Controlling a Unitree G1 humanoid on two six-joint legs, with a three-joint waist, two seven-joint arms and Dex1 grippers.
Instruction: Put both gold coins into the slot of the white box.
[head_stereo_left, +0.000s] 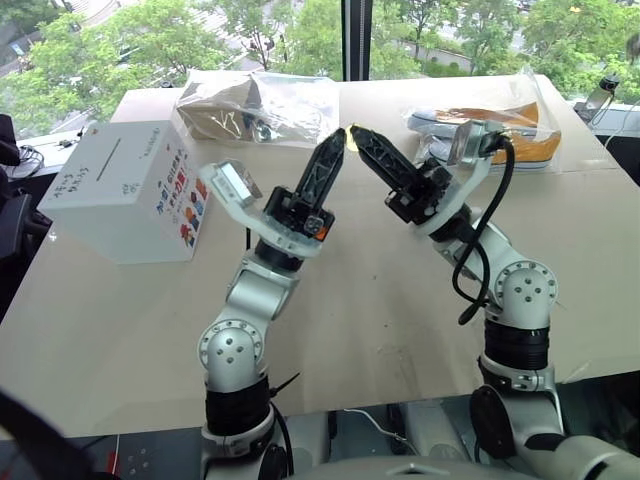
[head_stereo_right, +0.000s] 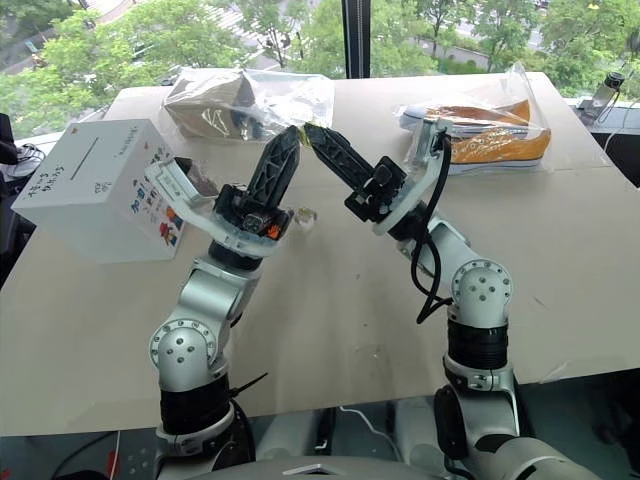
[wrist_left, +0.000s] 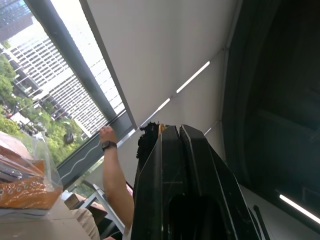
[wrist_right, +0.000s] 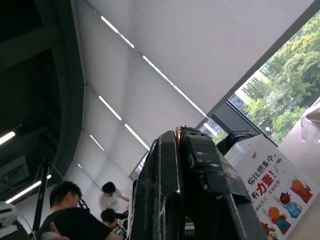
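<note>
Next, my left gripper opens and then closes around the coin's free edge (head_stereo_left: 348, 143), since the gold coin in my right gripper sits beside my left gripper's shut fingers.
The white box (head_stereo_left: 120, 190) stands at the table's left, with its dark slot (head_stereo_left: 108, 158) on top and printed figures on its side. Both arms are raised over the table's middle, and their tips meet. My left gripper (head_stereo_left: 341, 138) and right gripper (head_stereo_left: 358, 135) are both shut, with a gold coin (head_stereo_left: 349, 137) pinched where they touch. A gold sliver shows at the tip in the left wrist view (wrist_left: 161, 128) and in the right wrist view (wrist_right: 177, 131). A small pale glinting piece (head_stereo_right: 305, 215), seemingly the other coin, lies on the table beneath the left gripper.
A clear plastic bag with brown contents (head_stereo_left: 250, 105) lies at the back centre-left. A bag holding an orange-and-white shoe (head_stereo_left: 500, 125) lies at the back right. The window is behind the table. People (wrist_right: 65, 210) show in the wrist views.
</note>
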